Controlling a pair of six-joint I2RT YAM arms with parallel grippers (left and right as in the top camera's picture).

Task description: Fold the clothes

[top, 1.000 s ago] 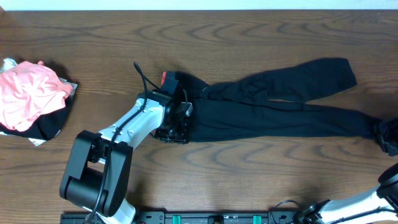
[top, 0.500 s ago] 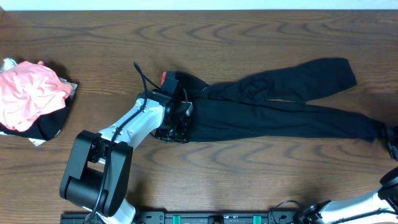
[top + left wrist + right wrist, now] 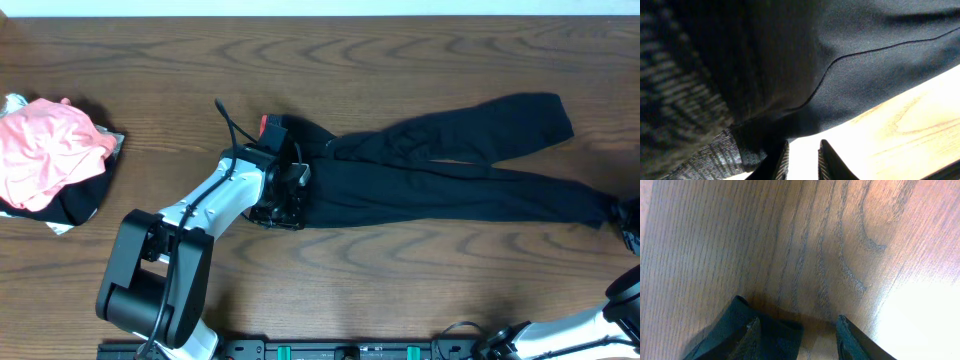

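The cuff of the lower leg lies puckered at my open right gripper, so my right gripper needs to pinch the cuff's corner (image 3: 794,329) and pull the leg out flat before folding.
The clothes (image 3: 440,190), black leggings, lie stretched across the table with both legs pointing right and a coral-red waistband edge (image 3: 270,125) at the left. My left gripper (image 3: 283,205) sits at the waist's near corner. In the left wrist view black fabric (image 3: 790,60) and grey waistband (image 3: 705,160) drape beside one finger, and the left gripper (image 3: 801,162) stands slightly open with bright table in the gap. My right gripper (image 3: 631,216) is at the table's right edge. In the right wrist view the right gripper (image 3: 800,337) is open, with the lower leg's cuff (image 3: 782,340) lying partly between its fingers.
A heap of pink and black garments (image 3: 50,160) sits at the table's left edge. The left arm's base (image 3: 150,285) stands at the front left, and a black rail (image 3: 350,350) runs along the front edge. The upper leg's end (image 3: 545,115) reaches toward the far right.
The right gripper has slid right toward the table's edge, and the lower leg's end now lies drawn out straighter. The left gripper and the waist have not moved.
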